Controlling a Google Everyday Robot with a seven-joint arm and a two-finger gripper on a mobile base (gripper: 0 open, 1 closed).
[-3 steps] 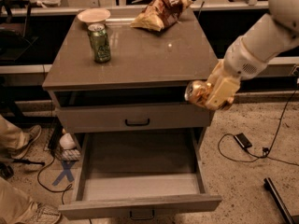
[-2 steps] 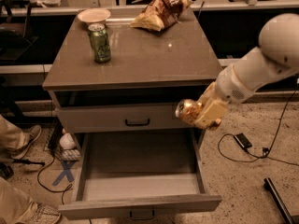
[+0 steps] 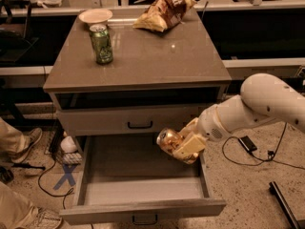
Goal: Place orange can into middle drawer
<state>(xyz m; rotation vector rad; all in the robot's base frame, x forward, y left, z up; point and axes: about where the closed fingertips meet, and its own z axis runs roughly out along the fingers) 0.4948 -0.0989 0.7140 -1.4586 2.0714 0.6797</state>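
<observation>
Next, I release the orange can near the centre of the open middle drawer's bare bottom (image 3: 161,170).
The orange can (image 3: 167,140) is held on its side in my gripper (image 3: 183,146), its silvery end facing left. The gripper is shut on it and hovers over the right part of the open middle drawer (image 3: 143,192), just below the higher drawer front (image 3: 138,120) with the black handle. The drawer is pulled far out and its pale floor is bare. My white arm (image 3: 257,106) reaches in from the right.
On the cabinet top (image 3: 143,56) stand a green can (image 3: 101,44), a small white bowl (image 3: 95,16) and a crumpled chip bag (image 3: 163,11). A person's shoes (image 3: 26,144) and cables (image 3: 57,175) lie on the floor at the left; more cables (image 3: 259,151) run at the right.
My gripper with the orange can has moved left and down, from beside the cabinet's right edge to above the open drawer's right side.
</observation>
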